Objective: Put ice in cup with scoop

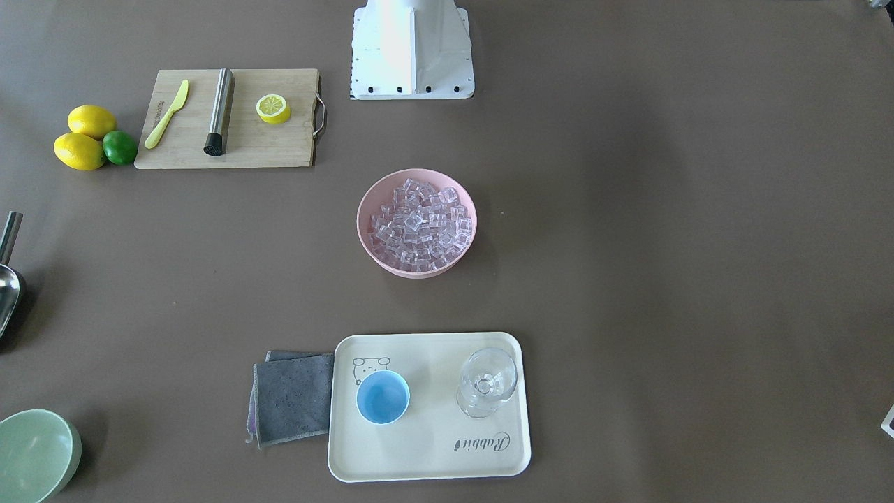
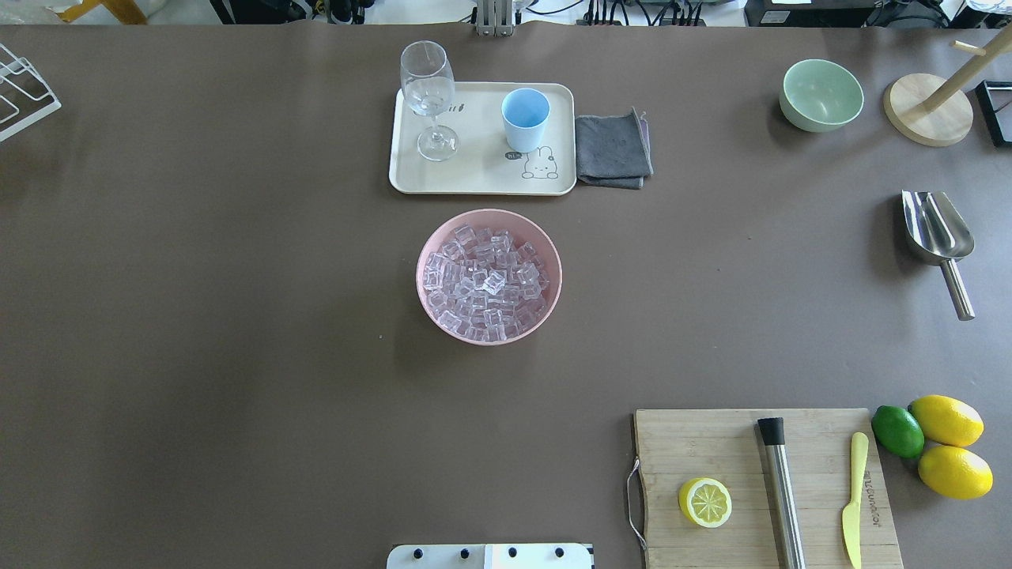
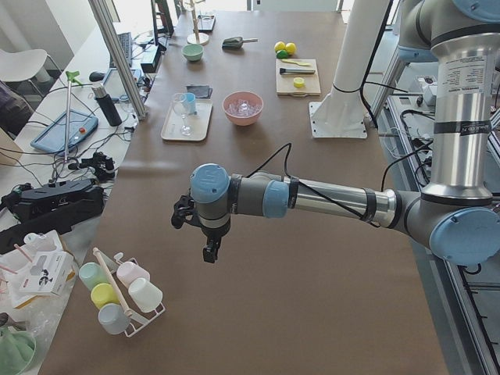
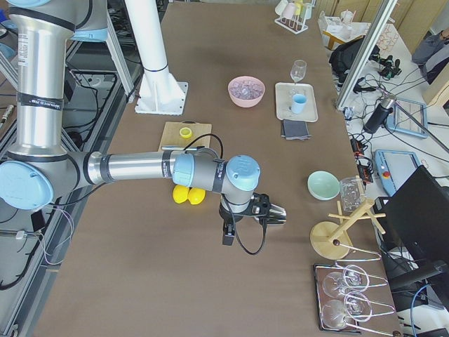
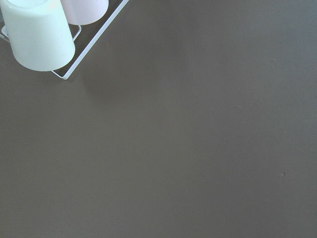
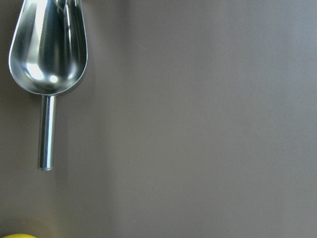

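The steel scoop has its handle (image 1: 12, 226) (image 6: 46, 152) pointing away from the scoop's bowl. My right gripper will go there next and close on it near the loose end.
The ice (image 2: 486, 280) fills a pink bowl (image 2: 545, 245) at the table's middle. The light-blue cup (image 2: 525, 118) stands upright and empty on a cream tray (image 2: 474, 178) beyond the bowl. The steel scoop (image 2: 937, 237) lies flat at the far right, handle toward the robot; it also shows in the right wrist view (image 6: 47, 49). My right gripper (image 4: 228, 235) hangs above the table near the scoop's end. My left gripper (image 3: 209, 251) hangs over bare table at the opposite end. Both show only in side views; I cannot tell if they are open or shut.
A wine glass (image 2: 428, 95) shares the tray, a grey cloth (image 2: 613, 150) beside it. A pale green bowl (image 2: 822, 95) stands beyond the scoop. A cutting board (image 2: 735, 450) holds a lemon half, steel cylinder and yellow knife; lemons and a lime (image 2: 897, 431) lie beside it.
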Motion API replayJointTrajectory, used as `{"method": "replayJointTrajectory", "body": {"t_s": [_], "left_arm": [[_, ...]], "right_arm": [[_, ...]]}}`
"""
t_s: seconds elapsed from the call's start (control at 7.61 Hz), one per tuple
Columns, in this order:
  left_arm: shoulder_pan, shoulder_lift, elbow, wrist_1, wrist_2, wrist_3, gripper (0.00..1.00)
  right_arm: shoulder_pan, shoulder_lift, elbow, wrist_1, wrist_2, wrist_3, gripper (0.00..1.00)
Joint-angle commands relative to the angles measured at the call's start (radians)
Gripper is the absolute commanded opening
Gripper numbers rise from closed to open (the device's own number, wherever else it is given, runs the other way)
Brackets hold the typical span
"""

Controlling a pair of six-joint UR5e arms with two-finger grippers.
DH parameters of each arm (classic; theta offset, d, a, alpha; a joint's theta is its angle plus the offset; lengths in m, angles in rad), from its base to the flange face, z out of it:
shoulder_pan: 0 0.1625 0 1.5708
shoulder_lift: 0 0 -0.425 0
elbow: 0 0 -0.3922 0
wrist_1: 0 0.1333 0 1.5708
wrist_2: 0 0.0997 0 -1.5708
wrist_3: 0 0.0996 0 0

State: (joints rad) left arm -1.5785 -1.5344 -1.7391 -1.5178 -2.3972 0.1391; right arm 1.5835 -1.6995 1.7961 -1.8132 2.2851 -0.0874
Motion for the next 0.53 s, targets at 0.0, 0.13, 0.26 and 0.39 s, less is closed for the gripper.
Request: {"method": "replayJointTrajectory", "body": {"t_s": [0.0, 0.13, 0.26, 0.39], "left_arm": [[0.000, 0.000, -0.003, 0.001, 0.000, 0.001, 0.99], [0.000, 0.000, -0.003, 0.002, 0.000, -0.001, 0.99], [0.000, 0.000, -0.007, 0.002, 0.000, -0.001, 0.99], [0.000, 0.000, -0.007, 0.002, 0.000, -0.001, 0.99]], "right_arm": [[-0.007, -0.002, -0.027, 0.043, 0.007, -0.002, 1.00], [-0.007, -0.003, -0.030, 0.041, 0.005, -0.003, 1.00], [-0.007, -0.006, -0.034, 0.041, 0.008, -0.005, 1.00], [-0.007, -0.006, -0.032, 0.041, 0.010, 0.000, 1.00]]}}
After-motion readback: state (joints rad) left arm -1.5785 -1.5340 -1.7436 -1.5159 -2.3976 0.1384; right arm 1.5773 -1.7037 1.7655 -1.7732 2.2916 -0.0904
